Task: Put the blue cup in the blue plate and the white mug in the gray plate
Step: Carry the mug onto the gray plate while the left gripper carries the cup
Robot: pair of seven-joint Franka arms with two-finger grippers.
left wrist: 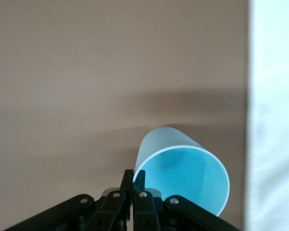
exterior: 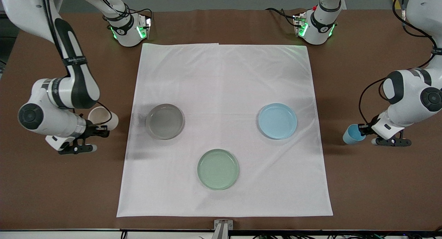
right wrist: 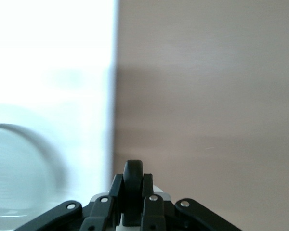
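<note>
My right gripper needs to set the white mug, now tilted over the brown table, down and let go of it on the flat middle of the empty gray plate (exterior: pixel 162 121) (right wrist: pixel 10 176).
My left gripper (exterior: pixel 362 130) is shut on the rim of the blue cup (exterior: pixel 353 134) and holds it tilted over the bare brown table, off the cloth at the left arm's end. In the left wrist view its fingers (left wrist: pixel 129 179) pinch the cup's wall (left wrist: pixel 183 173). My right gripper (exterior: pixel 100 130) is shut on the dark handle (right wrist: pixel 133 179) of the white mug (exterior: pixel 102 118), held tilted over the brown table at the right arm's end. The gray plate (exterior: pixel 165 121) and the blue plate (exterior: pixel 277 121) lie empty on the cloth. The gray plate's rim shows in the right wrist view (right wrist: pixel 19 139).
A white cloth (exterior: pixel 224 76) covers the middle of the brown table (exterior: pixel 380 183). A pale green plate (exterior: pixel 218 169) lies on it nearer to the front camera, between the other two plates. The cloth's edge shows in both wrist views (left wrist: pixel 274 115) (right wrist: pixel 53 57).
</note>
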